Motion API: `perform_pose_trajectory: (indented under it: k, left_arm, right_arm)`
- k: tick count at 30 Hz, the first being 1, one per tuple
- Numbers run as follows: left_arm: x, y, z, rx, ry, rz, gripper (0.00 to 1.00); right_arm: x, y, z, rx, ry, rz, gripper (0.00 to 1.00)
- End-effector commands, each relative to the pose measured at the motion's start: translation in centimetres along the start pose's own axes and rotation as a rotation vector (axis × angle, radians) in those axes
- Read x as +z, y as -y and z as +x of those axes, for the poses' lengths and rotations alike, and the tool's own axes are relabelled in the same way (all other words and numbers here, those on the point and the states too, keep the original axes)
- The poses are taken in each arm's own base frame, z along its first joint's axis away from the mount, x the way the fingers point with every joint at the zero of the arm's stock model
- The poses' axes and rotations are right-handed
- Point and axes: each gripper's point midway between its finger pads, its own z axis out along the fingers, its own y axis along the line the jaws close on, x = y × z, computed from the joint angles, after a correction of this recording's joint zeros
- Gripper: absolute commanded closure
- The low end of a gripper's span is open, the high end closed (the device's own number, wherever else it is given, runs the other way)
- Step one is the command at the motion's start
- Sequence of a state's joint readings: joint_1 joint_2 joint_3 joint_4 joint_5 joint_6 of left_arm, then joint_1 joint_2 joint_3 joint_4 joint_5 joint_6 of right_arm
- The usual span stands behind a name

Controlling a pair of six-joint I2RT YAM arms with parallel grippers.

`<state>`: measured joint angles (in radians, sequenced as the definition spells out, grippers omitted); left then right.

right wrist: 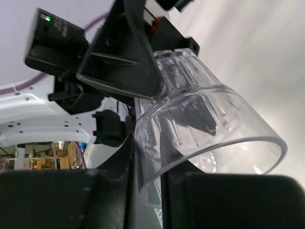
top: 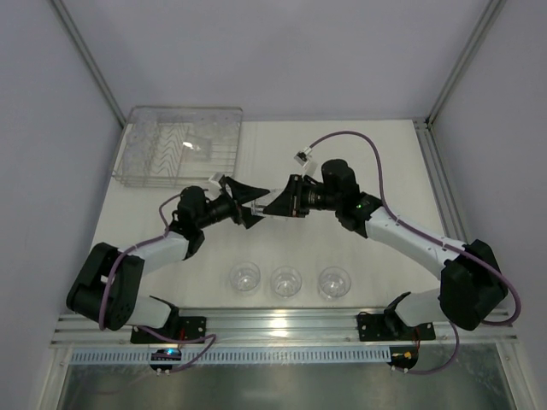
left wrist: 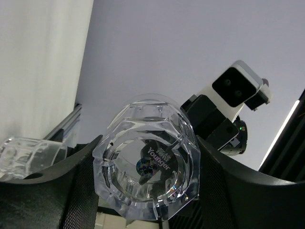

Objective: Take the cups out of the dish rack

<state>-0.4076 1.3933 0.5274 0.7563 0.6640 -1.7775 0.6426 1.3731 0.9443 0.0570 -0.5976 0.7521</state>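
Observation:
The robot's right gripper should release the clear cup on the table (top: 297,248) just behind the middle cup of the row.
One clear plastic cup (top: 261,207) hangs in the air over the table's middle, between both grippers. My left gripper (top: 249,205) is shut on it: in the left wrist view its black fingers (left wrist: 78,186) press both sides of the cup's faceted base (left wrist: 147,167). My right gripper (top: 279,205) pinches the cup's wall near the rim (right wrist: 209,119), one finger (right wrist: 114,171) outside and one inside. Three more cups (top: 244,276) (top: 286,281) (top: 334,282) stand upright in a row near the front edge. The silvery wire dish rack (top: 179,145) sits at the back left; whether cups remain in it I cannot tell.
The table is fenced by pale walls and metal corner posts (top: 90,68). A metal rail (top: 282,323) runs along the front edge by the arm bases. The right arm's cable (top: 359,141) loops over the back right.

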Motion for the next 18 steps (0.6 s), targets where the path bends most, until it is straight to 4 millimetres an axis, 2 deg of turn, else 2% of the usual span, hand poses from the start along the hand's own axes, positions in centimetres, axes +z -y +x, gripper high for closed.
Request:
perform_pose_trajectory:
  k: [1,2,3,4,5,6,7,9,10,11,12,13,14,15,16,17,18]
  left_arm:
    - [0.0,1.2,2.6,0.065,-0.099,0.046,0.92]
    - [-0.1,1.3,2.6,0.072,-0.095,0.048,0.81]
    - [0.0,1.0,2.4,0.069,-0.087,0.038,0.49]
    - [0.0,0.9,2.2,0.069,-0.072,0.032,0.38]
    - [0.0,0.5,2.0,0.072,-0.064,0.019,0.18]
    - [0.1,-0.2,1.7,0.081,-0.049,-0.011,0.07]
    - [0.1,-0.8,1.1,0.090,-0.021,-0.038,0.00]
    - [0.0,-1.8,-0.2,0.173,0.018,-0.091,0.00]
    - [-0.4,-4.1,-0.9,0.146,0.040,-0.200,0.00]
    - [-1.0,-4.8,-2.6,0.162,0.103,-0.255,0.00]
    - [-1.4,-4.7,-3.5,0.261,0.126,-0.302,0.00]
    - [-2.7,-6.6,-4.1,0.244,0.154,-0.414,0.00]
    - [-3.9,-7.1,-6.6,0.283,0.262,-0.498,0.00]
    - [-4.7,-7.1,-7.4,0.311,0.298,-0.546,0.00]
    - [-5.2,-5.5,-8.5,0.412,0.332,-0.559,0.00]
    - [-6.8,-6.2,-9.7,0.415,0.396,-0.651,0.00]
    - [-7.3,-5.8,-10.4,0.443,0.425,-0.683,0.00]
  right_arm:
    - [0.4,-2.9,-1.5,-0.074,0.053,-0.121,0.93]
    - [0.3,-3.0,-1.6,-0.079,0.060,-0.121,0.96]
    - [0.2,-2.9,-1.7,-0.082,0.067,-0.110,0.96]
    - [0.2,-2.8,-1.7,-0.086,0.067,-0.103,0.96]
    - [-0.1,-2.9,-1.8,-0.093,0.076,-0.096,0.96]
    - [-0.2,-2.9,-1.9,-0.099,0.083,-0.087,0.96]
    - [-0.3,-2.8,-1.8,-0.107,0.077,-0.075,0.96]
    - [-0.6,-2.6,-1.7,-0.110,0.075,-0.051,0.96]
    - [-0.8,-2.0,-1.6,-0.113,0.065,-0.014,0.96]
    - [-0.9,-1.8,-1.6,-0.115,0.060,0.008,0.96]
    - [-1.1,-1.3,-1.3,-0.112,0.045,0.036,0.96]
    - [-1.4,-0.8,-1.0,-0.101,0.024,0.081,0.96]
    - [-1.5,-0.4,-0.9,-0.129,0.015,0.109,0.96]
    - [-1.5,-0.1,-0.5,-0.141,-0.003,0.138,0.96]
    - [-1.7,0.3,0.0,-0.143,-0.042,0.186,0.96]
    - [-1.7,1.3,0.0,-0.187,-0.044,0.255,0.96]
    - [-1.4,1.0,1.0,-0.223,-0.080,0.281,0.96]
